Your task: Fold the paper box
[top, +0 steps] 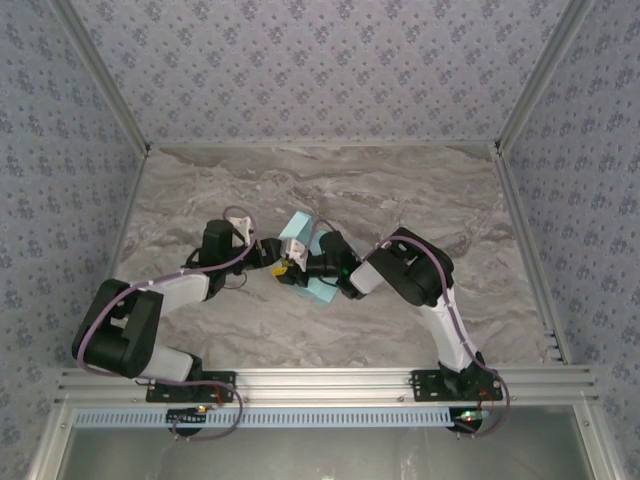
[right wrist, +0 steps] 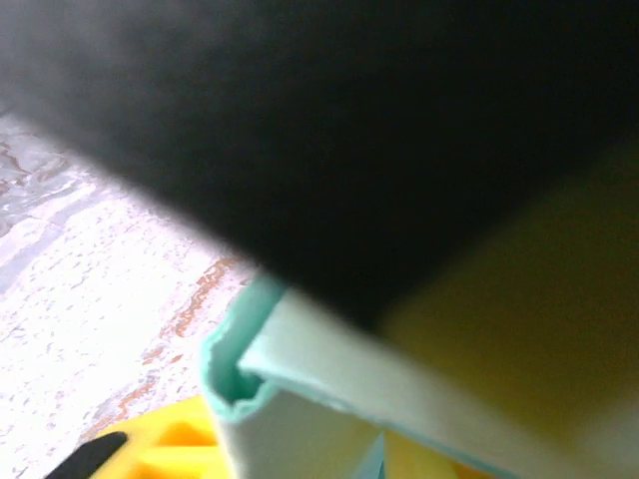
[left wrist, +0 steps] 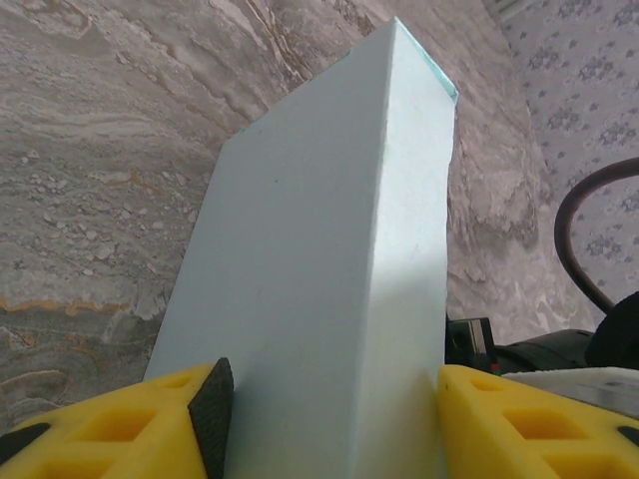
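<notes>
I can see the doubled edge of the paper box gaping at its end, so I will close my open right gripper and pinch the box side's corner point(right wrist: 290, 434) to press the layers together.
The paper box point(top: 297, 231) is a light mint card shape held up off the marble table point(top: 400, 190) at the middle, between both arms. In the left wrist view the paper box point(left wrist: 319, 249) rises as a folded block with a sharp vertical crease. My left gripper point(left wrist: 329, 424) is shut on its lower end, the black pad point(left wrist: 212, 409) pressed on one side. My right gripper point(right wrist: 300, 461) is shut on a doubled, curled edge of the paper box point(right wrist: 290, 424). In the top view the left gripper point(top: 278, 250) and right gripper point(top: 318, 268) meet at the box.
A dark blurred body point(right wrist: 349, 130) sits very close in front of the right wrist camera. Patterned walls point(top: 320, 60) enclose the table on three sides. An aluminium rail point(top: 330, 382) runs along the near edge by the arm bases.
</notes>
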You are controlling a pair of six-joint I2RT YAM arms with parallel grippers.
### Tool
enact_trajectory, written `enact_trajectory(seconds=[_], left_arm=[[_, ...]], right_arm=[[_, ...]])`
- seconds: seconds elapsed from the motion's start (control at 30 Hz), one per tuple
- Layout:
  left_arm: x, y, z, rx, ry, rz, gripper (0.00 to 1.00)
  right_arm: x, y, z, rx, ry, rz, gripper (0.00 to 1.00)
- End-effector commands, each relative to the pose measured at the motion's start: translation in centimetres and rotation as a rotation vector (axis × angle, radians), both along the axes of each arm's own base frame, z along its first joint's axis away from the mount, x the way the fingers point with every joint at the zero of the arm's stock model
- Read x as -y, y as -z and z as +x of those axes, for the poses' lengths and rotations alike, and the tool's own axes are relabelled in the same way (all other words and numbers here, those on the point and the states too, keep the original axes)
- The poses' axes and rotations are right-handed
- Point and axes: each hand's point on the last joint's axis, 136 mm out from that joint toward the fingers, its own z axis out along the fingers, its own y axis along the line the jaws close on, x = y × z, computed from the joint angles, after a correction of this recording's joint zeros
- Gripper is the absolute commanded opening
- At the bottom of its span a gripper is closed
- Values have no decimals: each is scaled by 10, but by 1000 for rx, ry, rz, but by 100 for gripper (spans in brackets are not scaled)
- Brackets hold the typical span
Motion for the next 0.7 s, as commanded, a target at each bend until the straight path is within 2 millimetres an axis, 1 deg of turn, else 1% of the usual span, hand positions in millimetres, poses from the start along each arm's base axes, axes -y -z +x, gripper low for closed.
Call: enact_trajectory(seconds=[0.0, 0.13, 0.27, 0.37, 0.47, 0.5, 0.53, 0.57, 0.6, 0.67], left_arm=[[12, 30, -37, -160, 85, 2, 56], [8, 23, -36, -143, 61, 7, 61], [8, 11, -36, -115, 63, 0, 63], [7, 5, -34, -100, 59, 4, 64], [8, 1, -33, -95, 62, 2, 64], [8, 1, -32, -93, 60, 6, 65], [7, 1, -31, -93, 59, 12, 66], [7, 1, -30, -93, 57, 17, 66], [7, 3, -30, -97, 57, 23, 66], [7, 5, -29, -100, 58, 27, 66]], right_arm=[[-10, 18, -28, -60, -126, -32, 24], [5, 20, -27, -54, -109, -62, 19], [16, 20, -37, -64, -145, -106, 21], [20, 22, -49, -69, -191, -151, 23], [24, 23, -53, -67, -200, -177, 24], [24, 22, -54, -68, -199, -176, 27], [25, 21, -54, -72, -200, -174, 34], [25, 20, -54, -78, -199, -172, 44], [25, 20, -54, -80, -201, -171, 46], [25, 20, -49, -81, -171, -171, 47]])
